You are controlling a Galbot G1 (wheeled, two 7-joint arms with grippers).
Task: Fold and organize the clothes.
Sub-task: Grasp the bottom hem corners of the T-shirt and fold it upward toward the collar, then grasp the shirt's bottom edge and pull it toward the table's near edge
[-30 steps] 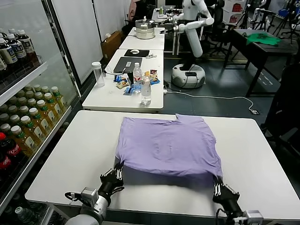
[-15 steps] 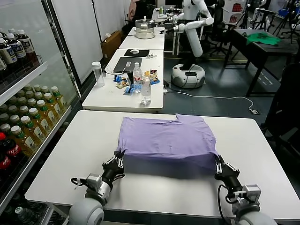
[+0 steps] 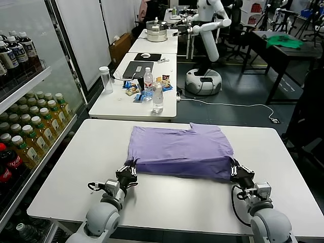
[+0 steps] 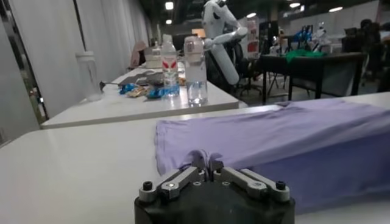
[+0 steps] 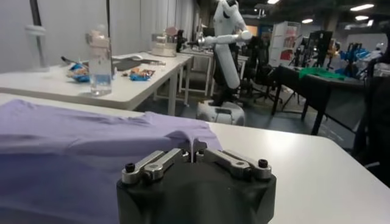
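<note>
The T-shirt's far edge lies close to the table's far rim, so my left gripper will regrasp the T-shirt's near corner (image 3: 132, 162) and both grippers drag the T-shirt closer.
The lavender-purple T-shirt (image 3: 179, 150) lies on the white table (image 3: 76, 167), its near edge lifted a little. My left gripper (image 3: 131, 168) is shut on the shirt's near left corner, just above the table. My right gripper (image 3: 234, 170) is shut on the near right corner. In the left wrist view the fingers (image 4: 206, 163) pinch a fold of purple cloth (image 4: 268, 134). In the right wrist view the fingers (image 5: 194, 152) pinch a thin edge of the cloth (image 5: 73, 146).
A second white table (image 3: 134, 98) behind holds water bottles (image 3: 158, 96), snacks, a laptop and a clear cup (image 3: 106, 79). Shelves of drink bottles (image 3: 30, 131) stand on the left. A white robot (image 3: 205, 45) and a dark table with a green garment (image 3: 285, 41) are at the back.
Both grippers have moved forward, away from me, and down, carrying the shirt's near edge with them. The hanging fold has become shorter and lower.
</note>
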